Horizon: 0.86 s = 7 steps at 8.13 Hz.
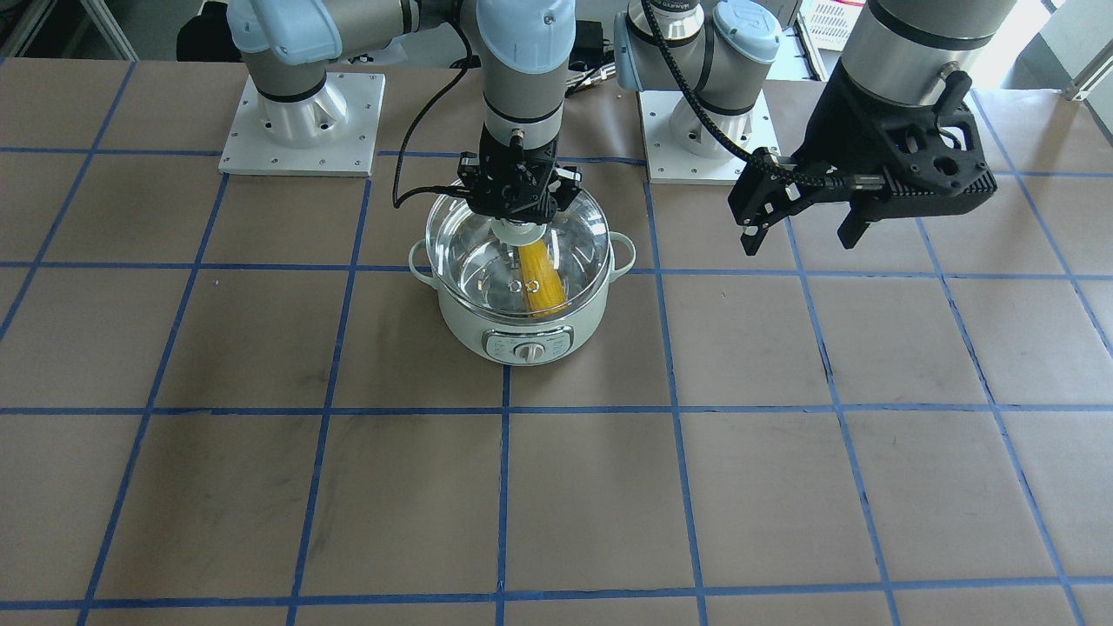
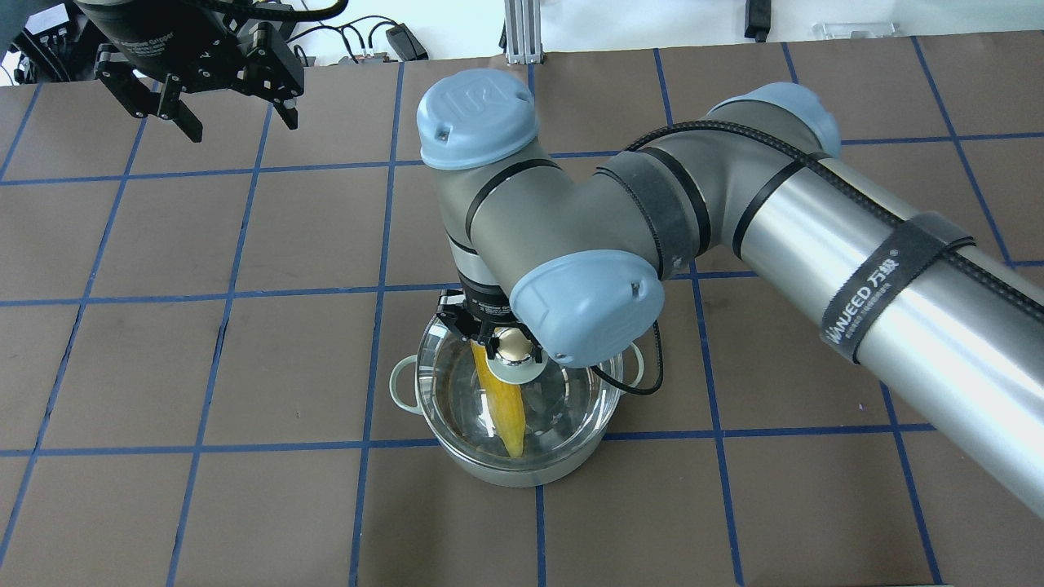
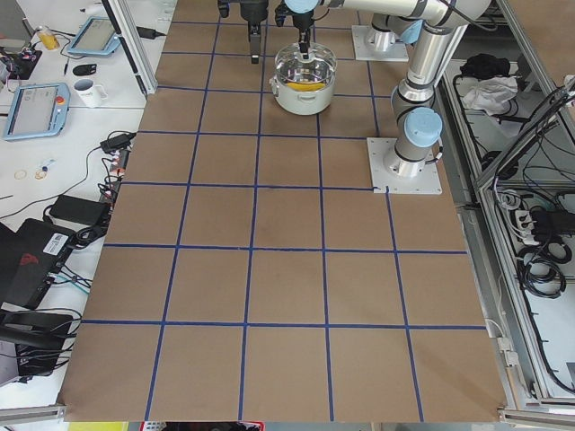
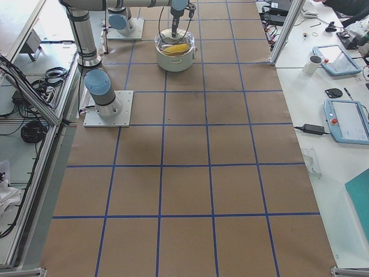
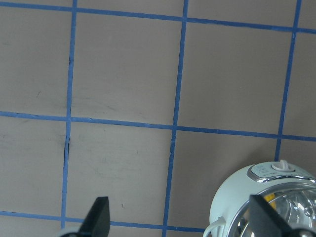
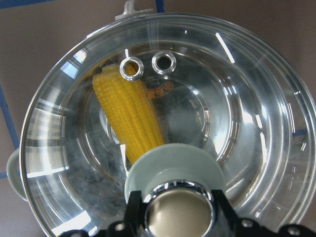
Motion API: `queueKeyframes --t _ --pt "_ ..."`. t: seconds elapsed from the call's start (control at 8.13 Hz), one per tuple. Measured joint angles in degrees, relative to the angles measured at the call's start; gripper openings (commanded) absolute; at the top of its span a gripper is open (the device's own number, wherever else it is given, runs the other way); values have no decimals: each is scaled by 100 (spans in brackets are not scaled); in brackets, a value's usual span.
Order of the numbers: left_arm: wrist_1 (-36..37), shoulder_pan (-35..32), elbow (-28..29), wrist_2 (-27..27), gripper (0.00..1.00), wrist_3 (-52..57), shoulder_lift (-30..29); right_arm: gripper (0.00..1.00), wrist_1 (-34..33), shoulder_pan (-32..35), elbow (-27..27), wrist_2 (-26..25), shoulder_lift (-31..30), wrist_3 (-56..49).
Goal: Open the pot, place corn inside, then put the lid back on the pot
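Next, my right gripper releases the clear glass lid on the mint-green pot's rim (image 1: 524, 259) (image 6: 163, 136), centred over the opening of the pot above the corn.
The mint-green pot (image 1: 487, 335) stands on the table with its dial facing the operators' side. The yellow corn (image 1: 543, 283) lies inside it, seen through the glass. The clear glass lid (image 1: 574, 230) sits on or just above the pot's rim; I cannot tell which. My right gripper (image 1: 520, 213) reaches straight down and is shut on the lid's knob; in the right wrist view its fingers (image 6: 134, 207) flank the gold cap, with the corn (image 6: 131, 118) below. My left gripper (image 1: 798, 243) is open and empty, held high to the pot's side, and it also shows in the overhead view (image 2: 245, 129).
The table is brown, with a grid of blue tape lines (image 1: 504, 409). Two arm base plates (image 1: 304, 126) stand at the robot's edge behind the pot. A black cable (image 1: 409, 187) hangs from the right wrist near the pot's rim.
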Motion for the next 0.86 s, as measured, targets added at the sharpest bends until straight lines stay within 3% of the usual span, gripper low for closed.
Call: queueKeyframes --t 0.86 --pt "-12 0 0 -76 100 -25 27 6 -171 127 117 -10 129 62"
